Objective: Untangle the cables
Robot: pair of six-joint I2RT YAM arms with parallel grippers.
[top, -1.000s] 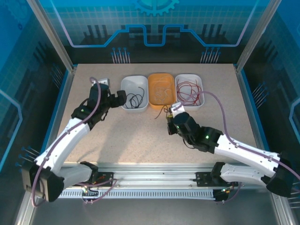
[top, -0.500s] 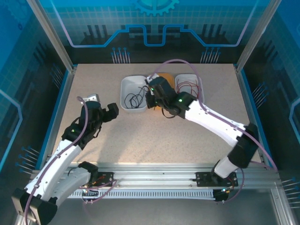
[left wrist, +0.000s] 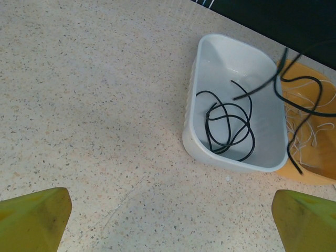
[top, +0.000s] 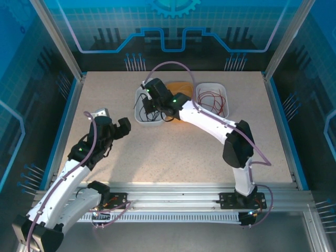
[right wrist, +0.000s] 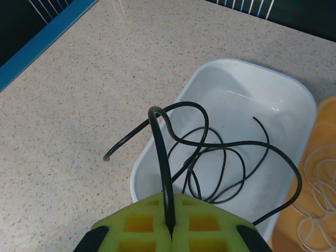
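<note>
I need to let go of the black cable with my right gripper on top of the other black cable coiled in the white bin (top: 150, 109) (right wrist: 212, 170).
My right gripper (right wrist: 170, 227) is shut on a black cable (right wrist: 160, 152), which arches up from the pads and trails over the left white bin (right wrist: 157, 157). From above, that gripper (top: 148, 100) hangs over this bin (top: 140, 116). Another black cable (left wrist: 228, 126) lies coiled inside the bin (left wrist: 210, 155). Pale whitish cables (left wrist: 310, 128) lie in the orange bin (left wrist: 307, 176), and red cables (top: 212, 102) in the right white bin (top: 223, 89). My left gripper (top: 118, 128) stands open over bare table, short of the bins, its fingertips (left wrist: 31, 220) holding nothing.
The three bins sit side by side at the back of the speckled table (top: 173, 152). My right arm (top: 210, 121) stretches diagonally across the table's middle. A blue rim (top: 63, 126) borders the table on the left.
My right arm has swung from mid-table to over the left white bin with the black cable. My left arm has drawn back from that bin towards the near left.
</note>
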